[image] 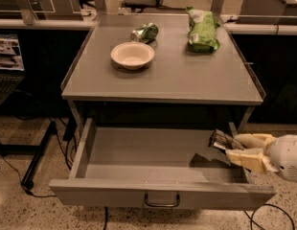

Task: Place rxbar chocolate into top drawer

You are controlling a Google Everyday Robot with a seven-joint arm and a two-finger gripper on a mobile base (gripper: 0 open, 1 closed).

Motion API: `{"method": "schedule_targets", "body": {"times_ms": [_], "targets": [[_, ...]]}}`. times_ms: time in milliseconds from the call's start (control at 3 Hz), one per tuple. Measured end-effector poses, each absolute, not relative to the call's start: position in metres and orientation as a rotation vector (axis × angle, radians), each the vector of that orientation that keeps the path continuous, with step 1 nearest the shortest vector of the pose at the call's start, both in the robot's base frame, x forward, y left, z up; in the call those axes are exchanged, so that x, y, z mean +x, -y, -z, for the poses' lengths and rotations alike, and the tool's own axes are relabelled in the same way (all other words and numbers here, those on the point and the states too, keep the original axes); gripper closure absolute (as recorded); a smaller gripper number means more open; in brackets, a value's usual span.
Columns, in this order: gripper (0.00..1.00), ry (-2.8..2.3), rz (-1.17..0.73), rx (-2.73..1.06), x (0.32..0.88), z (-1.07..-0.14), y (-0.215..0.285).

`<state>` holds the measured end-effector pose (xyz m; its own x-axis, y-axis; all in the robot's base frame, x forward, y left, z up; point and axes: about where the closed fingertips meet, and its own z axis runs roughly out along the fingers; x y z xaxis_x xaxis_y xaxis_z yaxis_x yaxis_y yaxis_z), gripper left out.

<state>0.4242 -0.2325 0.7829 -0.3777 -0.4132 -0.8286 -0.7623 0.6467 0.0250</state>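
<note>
My gripper is going to release the rxbar chocolate on the open top drawer's bottom, close to its back edge [191, 138], and leave it there.
The top drawer [139, 150] of the grey table is pulled open, with its loop handle [161, 201] at the front centre. My gripper [231, 146] reaches in from the right and sits low over the drawer's right end. Its cream fingers [249, 153] are shut on the rxbar chocolate [220, 140], a small dark flat bar that sticks out to the left of the fingertips. The bar is held well above the drawer floor and casts a dark shadow there.
On the table top [177, 78] stand a cream bowl [132, 54], a crushed green can [144, 32] and a green chip bag [202, 29]. Chairs and other desks stand behind. Cables lie on the floor to the left.
</note>
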Motion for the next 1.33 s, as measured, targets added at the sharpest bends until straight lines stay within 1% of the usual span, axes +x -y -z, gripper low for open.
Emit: {"method": "schedule_targets", "body": {"times_ms": [333,1000,1333], "targets": [[1.00,-2.032,-0.514,-0.904,0.442,-0.762,0.232],[1.00,-2.091,-0.518,-0.972,0.526,-0.702,0.198],[1.00,-2.157,-0.516,-0.939,0.547,-0.672,0.199]]}}
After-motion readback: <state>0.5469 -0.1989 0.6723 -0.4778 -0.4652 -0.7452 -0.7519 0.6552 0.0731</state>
